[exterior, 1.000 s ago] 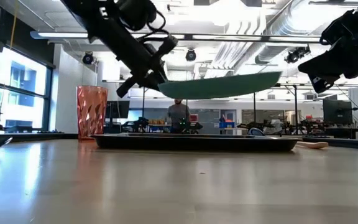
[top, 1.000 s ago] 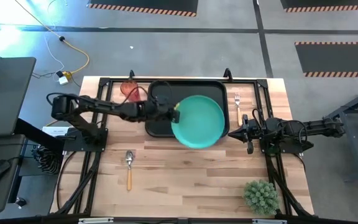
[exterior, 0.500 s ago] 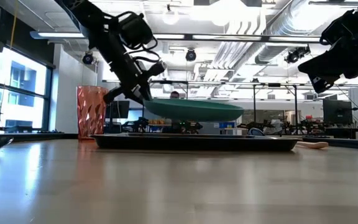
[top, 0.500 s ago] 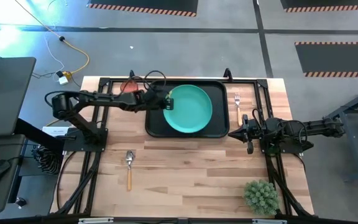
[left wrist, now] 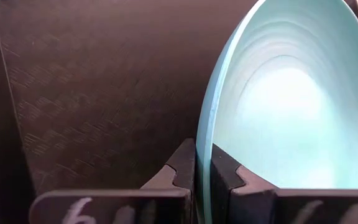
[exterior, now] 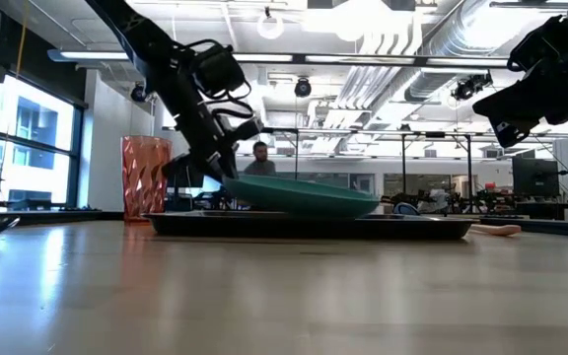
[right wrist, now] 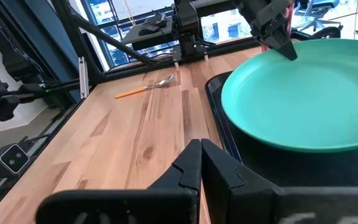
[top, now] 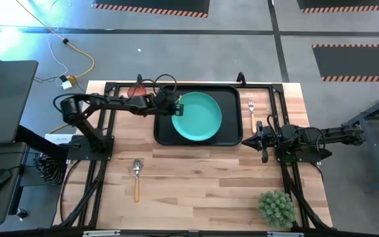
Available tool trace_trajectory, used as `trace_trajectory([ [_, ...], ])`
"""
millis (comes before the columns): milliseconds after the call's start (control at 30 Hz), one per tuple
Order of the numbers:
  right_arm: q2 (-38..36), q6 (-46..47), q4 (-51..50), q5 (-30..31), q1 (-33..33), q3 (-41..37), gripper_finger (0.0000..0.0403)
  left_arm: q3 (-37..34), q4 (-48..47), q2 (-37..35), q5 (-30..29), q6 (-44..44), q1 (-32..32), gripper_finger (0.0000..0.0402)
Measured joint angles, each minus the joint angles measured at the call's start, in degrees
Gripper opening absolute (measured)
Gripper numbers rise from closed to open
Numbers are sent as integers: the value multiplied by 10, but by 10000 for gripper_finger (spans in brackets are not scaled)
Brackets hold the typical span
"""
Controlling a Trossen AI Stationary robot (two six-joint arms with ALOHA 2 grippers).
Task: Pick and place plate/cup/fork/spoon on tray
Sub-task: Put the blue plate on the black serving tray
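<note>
The robot's left gripper will release the teal plate, now tilted over the black tray, flat on the middle of the black tray [top: 197, 112].
The teal plate [top: 197, 117] is over the black tray [top: 232, 92], tilted. Its left rim is raised and its right part [exterior: 363, 208] is down at the tray floor. My left gripper [top: 172, 107] is shut on the plate at the tray's left end. The red cup [exterior: 146, 177] stands on the table by the tray's far left corner, partly hidden under my left arm in the high view. The fork [top: 251, 112] lies right of the tray. The spoon [top: 137, 175] lies at the near left. My right gripper [right wrist: 201, 155] is shut and empty, right of the tray. My left gripper pinches the plate's left rim [left wrist: 202, 163] between its two fingers, one above and one below the rim. The fingers come from the table's left, slanting down. The plate tilts, with the held rim [exterior: 233, 183] raised and the opposite side low on the tray.
A small green plant [top: 276, 207] stands at the table's near right corner. Bare wood lies between the spoon and the plant. A person stands in the room far behind the tray [exterior: 258, 163].
My left gripper has carried the plate toward the table's far left, from over the tray's near right rim to over the tray's middle. It has also gone down. The plate has dropped from level and high to tilted, with its right side down at the tray.
</note>
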Motion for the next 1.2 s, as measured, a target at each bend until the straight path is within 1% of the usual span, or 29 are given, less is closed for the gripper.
trace_trajectory([
  [500,0,0,0,0,0,0,0,0,28,37,-2,9,22,5],
  [800,0,0,0,0,0,0,0,0,50,37,-7,7,26,6],
  [1100,0,0,0,0,0,0,0,0,54,37,-16,-7,26,37],
  [1200,0,0,0,0,0,0,0,0,54,37,-16,-4,26,41],
])
